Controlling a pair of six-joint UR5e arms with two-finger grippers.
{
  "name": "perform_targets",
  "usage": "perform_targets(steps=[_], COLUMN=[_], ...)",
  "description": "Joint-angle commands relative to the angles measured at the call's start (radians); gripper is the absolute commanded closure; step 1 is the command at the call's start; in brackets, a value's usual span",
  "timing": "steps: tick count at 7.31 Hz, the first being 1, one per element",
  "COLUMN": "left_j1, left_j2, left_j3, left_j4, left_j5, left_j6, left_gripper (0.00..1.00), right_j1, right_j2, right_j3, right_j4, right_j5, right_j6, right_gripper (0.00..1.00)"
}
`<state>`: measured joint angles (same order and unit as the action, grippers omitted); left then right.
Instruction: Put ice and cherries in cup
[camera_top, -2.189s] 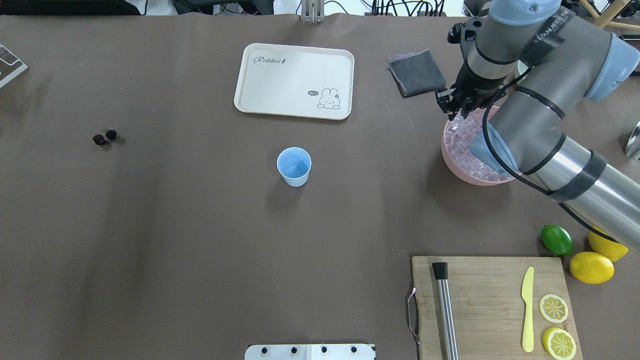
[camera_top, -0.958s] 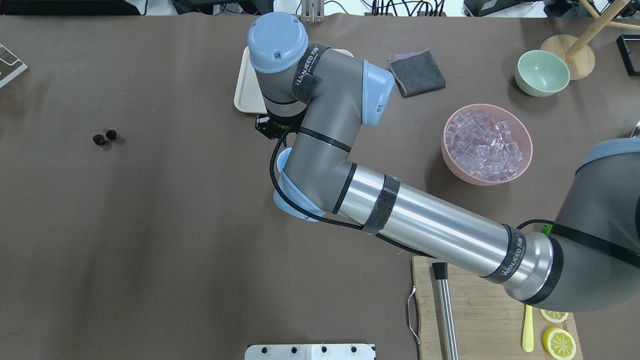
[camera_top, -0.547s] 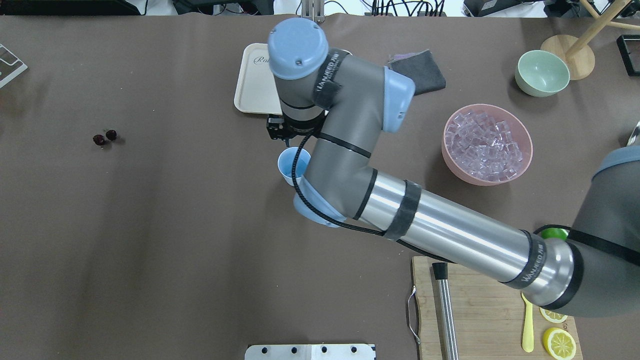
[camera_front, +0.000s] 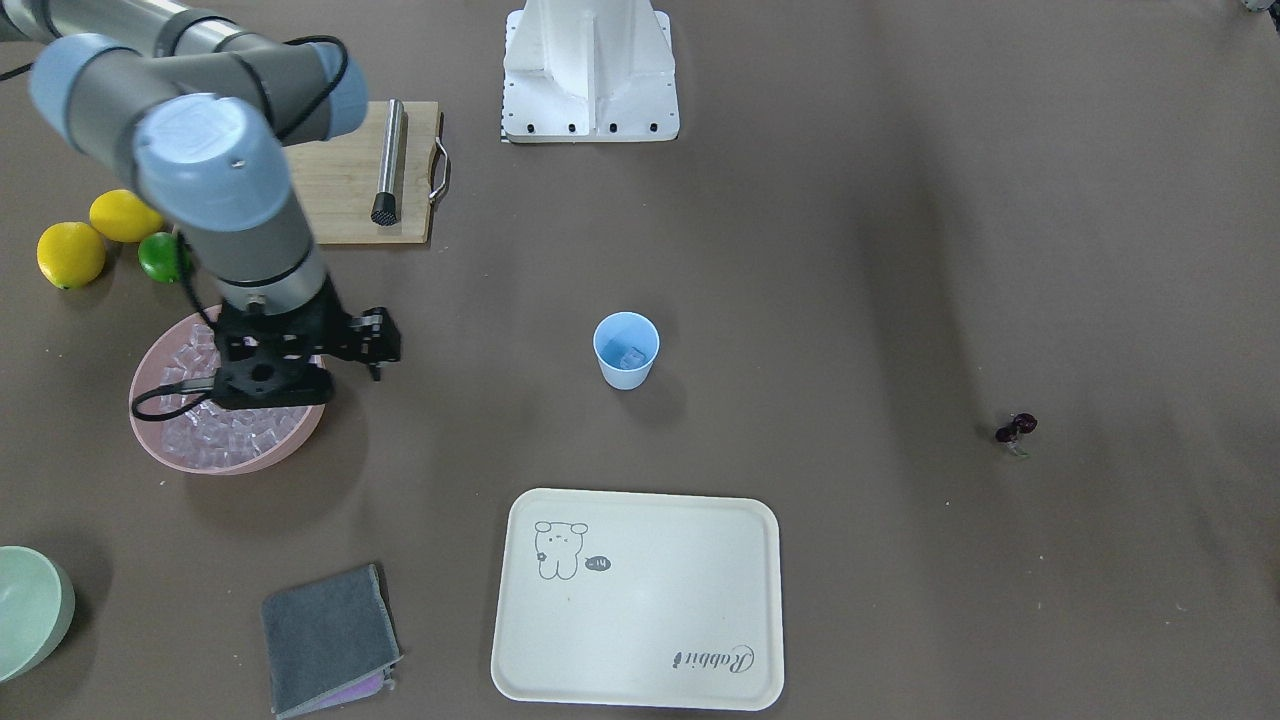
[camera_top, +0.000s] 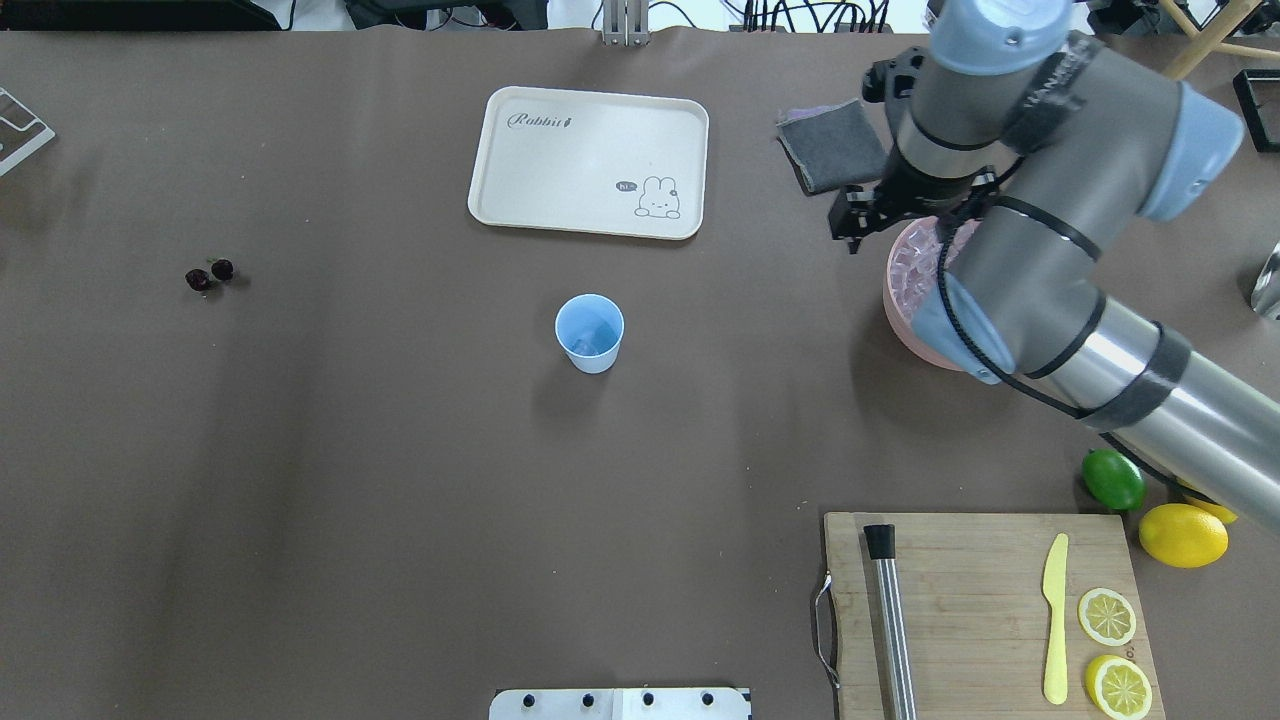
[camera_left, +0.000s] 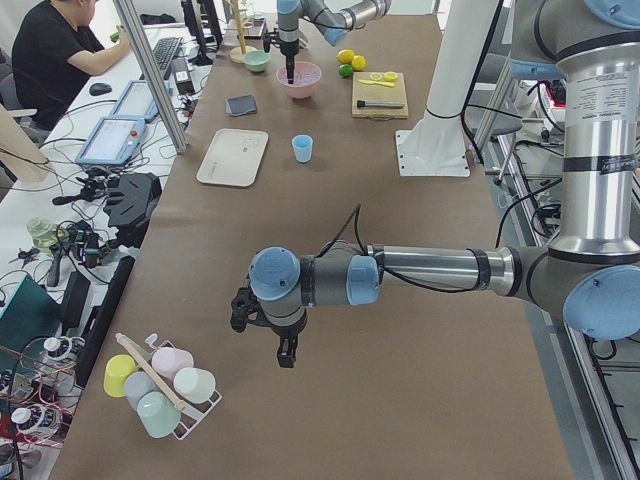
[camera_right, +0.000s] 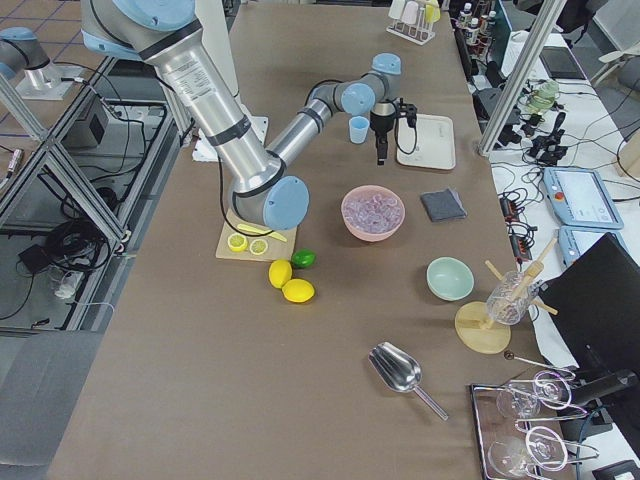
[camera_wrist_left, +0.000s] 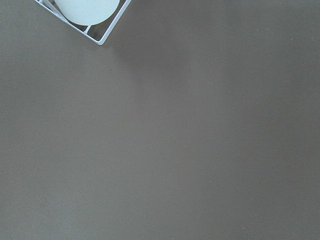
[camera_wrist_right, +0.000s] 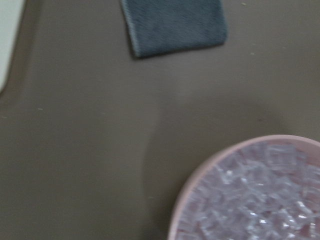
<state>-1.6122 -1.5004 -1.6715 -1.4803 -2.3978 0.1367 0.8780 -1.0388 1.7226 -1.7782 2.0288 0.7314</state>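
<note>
Next, I lower my right gripper and grab a clear ice cube near the middle of the pink bowl (camera_front: 244, 412).
The light blue cup (camera_top: 589, 333) stands mid-table; the front view shows a clear ice cube (camera_front: 632, 355) inside the cup (camera_front: 626, 350). The pink bowl (camera_top: 900, 330) on the right is full of ice (camera_top: 915, 265), which also shows in the right wrist view (camera_wrist_right: 260, 200). The cherries (camera_top: 209, 275) lie far left on the table, apart from both arms. My right gripper (camera_front: 262, 390) points down over the bowl's rim on the cup side; its fingers are hidden, so I cannot tell its state. My left gripper (camera_left: 285, 355) hangs over bare table far from everything; I cannot tell its state.
A cream tray (camera_top: 590, 160) and grey cloth (camera_top: 830, 145) lie at the far side. A cutting board (camera_top: 980, 600) with muddler, knife and lemon slices, a lime (camera_top: 1113, 479) and lemons (camera_top: 1183, 535) are near right. A rack of cups (camera_left: 160, 385) stands by the left arm.
My right arm has swung from over the cup back to the pink bowl. The cup, empty earlier, now holds an ice cube. The cherries have not moved.
</note>
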Motion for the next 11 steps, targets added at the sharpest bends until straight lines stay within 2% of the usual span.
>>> perform_targets(steps=[1, 3, 4, 5, 7, 10, 11], left_j1=[0.0, 0.0, 0.0, 0.0, 0.0, 0.0, 0.0], left_j2=[-0.003, -0.003, -0.001, -0.001, 0.002, 0.0, -0.001], left_j3=[-0.001, -0.001, -0.001, 0.003, -0.002, -0.004, -0.002], left_j4=[0.0, -0.002, -0.002, -0.002, -0.002, -0.002, -0.002], left_j5=[-0.003, -0.003, -0.004, -0.004, -0.004, -0.004, -0.004], left_j6=[0.0, 0.0, 0.0, 0.001, 0.001, 0.001, 0.001], left_gripper=[0.02, 0.02, 0.02, 0.02, 0.02, 0.02, 0.02], right_j1=[0.033, -0.031, -0.089, -0.112, -0.113, -0.119, -0.12], right_j2=[-0.109, -0.112, -0.113, -0.116, -0.121, -0.135, -0.138], right_j3=[0.025, 0.032, 0.026, 0.022, 0.031, 0.026, 0.025], right_j4=[0.003, 0.003, 0.003, 0.002, -0.009, -0.01, -0.015], right_j5=[-0.011, -0.051, -0.099, -0.128, -0.128, -0.13, -0.13], right_j6=[-0.069, -0.047, -0.047, -0.047, -0.049, -0.059, -0.059], right_gripper=[0.03, 0.02, 0.03, 0.1, 0.2, 0.6, 0.67])
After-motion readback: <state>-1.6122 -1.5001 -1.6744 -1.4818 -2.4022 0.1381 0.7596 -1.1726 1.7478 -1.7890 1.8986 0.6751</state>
